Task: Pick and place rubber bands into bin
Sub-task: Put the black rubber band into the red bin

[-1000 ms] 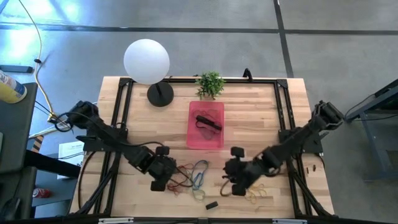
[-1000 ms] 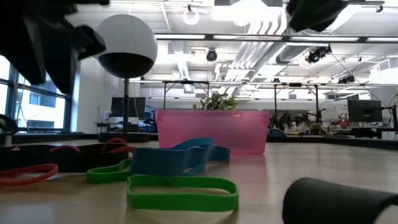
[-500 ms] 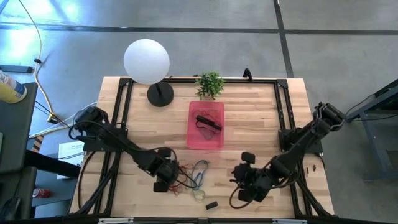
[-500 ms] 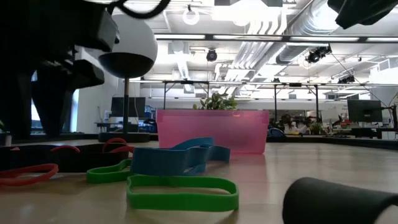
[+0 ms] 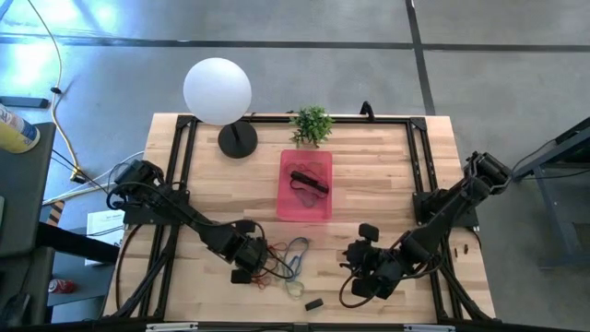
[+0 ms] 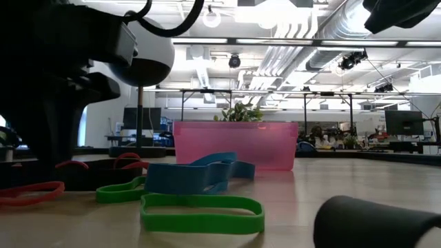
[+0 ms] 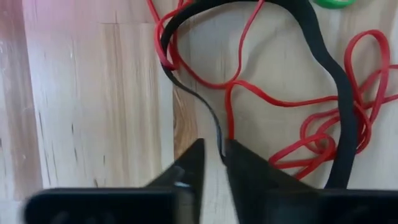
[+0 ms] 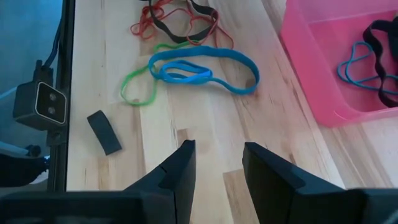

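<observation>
My left gripper isn't holding the black rubber band yet, as its fingers are still apart with the thin part loose at their ends, so I need to close them on the rubber band (image 7: 219,138) before I lift it.
Loose rubber bands (image 5: 281,262) lie in a heap on the wooden table in front of the pink bin (image 5: 305,184): red (image 7: 273,106), black (image 7: 339,106), blue (image 8: 205,67) and green (image 6: 203,212). My left gripper (image 5: 247,269) is down at the heap's left end, not yet shut on the black band. My right gripper (image 8: 217,162) hovers open near the table's front right, nothing between its fingers. A black band and a blue one (image 8: 373,56) lie in the bin. My left gripper has a thin stretch of the black band (image 7: 214,121) loose at the ends of its two parted fingers, coming from above and pointing down. The rest of the band lies slack on the table, tangled with the red bands.
A small black block (image 5: 313,303) lies near the front edge. A white globe lamp (image 5: 218,89) and a small potted plant (image 5: 312,123) stand at the far edge behind the bin. The blue and green bands lie between the two arms.
My left gripper has come down onto the left end of the heap of bands. My right gripper has drawn back toward the table's right and near edges, away from the bands. The bands have stayed where they were.
</observation>
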